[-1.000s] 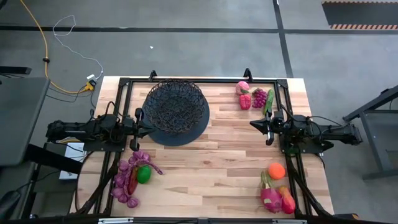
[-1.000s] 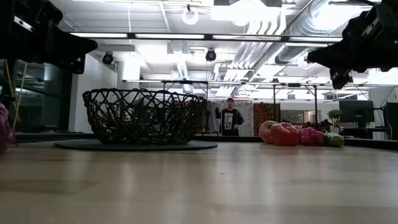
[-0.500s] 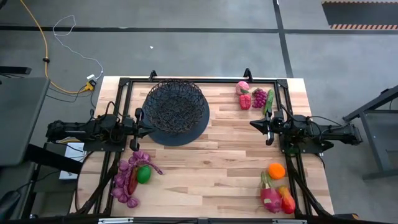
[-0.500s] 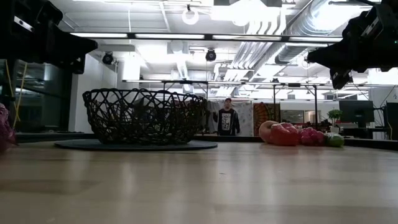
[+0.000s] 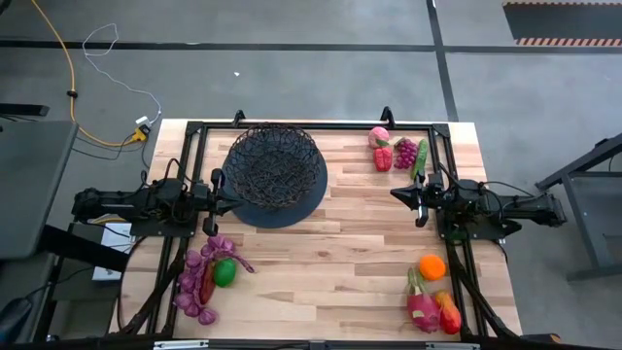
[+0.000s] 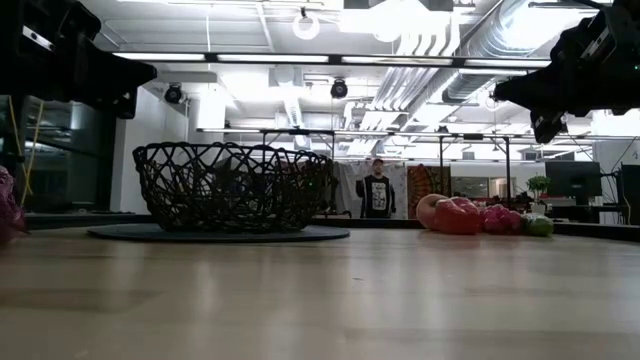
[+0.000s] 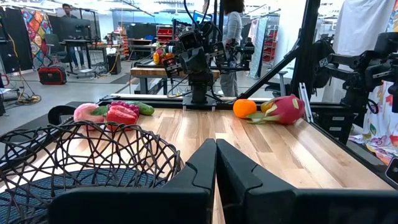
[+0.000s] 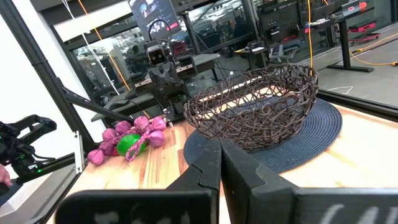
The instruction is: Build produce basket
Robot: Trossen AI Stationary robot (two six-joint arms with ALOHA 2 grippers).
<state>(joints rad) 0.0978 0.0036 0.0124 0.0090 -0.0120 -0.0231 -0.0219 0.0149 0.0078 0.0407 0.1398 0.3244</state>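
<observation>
Next, my right gripper goes to the far group with the cucumber and closes around the middle of the red bell pepper (image 5: 383, 159).
The black wire basket (image 5: 275, 163) stands on a dark round mat at the table's far middle; it also shows in the low view as the basket (image 6: 232, 186). My left gripper (image 5: 233, 199) is shut and hovers beside the basket's left rim, above the mat. My right gripper (image 5: 397, 192) is shut and hovers over bare table on the right. Both touch nothing. A string of purple onions (image 5: 199, 277) with a green lime (image 5: 224, 272) lies near left. An orange (image 5: 431, 266), a pink fruit (image 5: 423, 310) and a mango (image 5: 449, 314) lie near right. Pink and red fruits (image 5: 381, 148), grapes (image 5: 404, 152) and a cucumber (image 5: 420, 158) lie far right.
A black frame (image 5: 311, 126) runs along the table's far edge and down both sides. Bare wood (image 5: 330, 253) lies between the two arms and toward the near edge. In the low view a person (image 6: 377, 194) stands in the room behind the table.
</observation>
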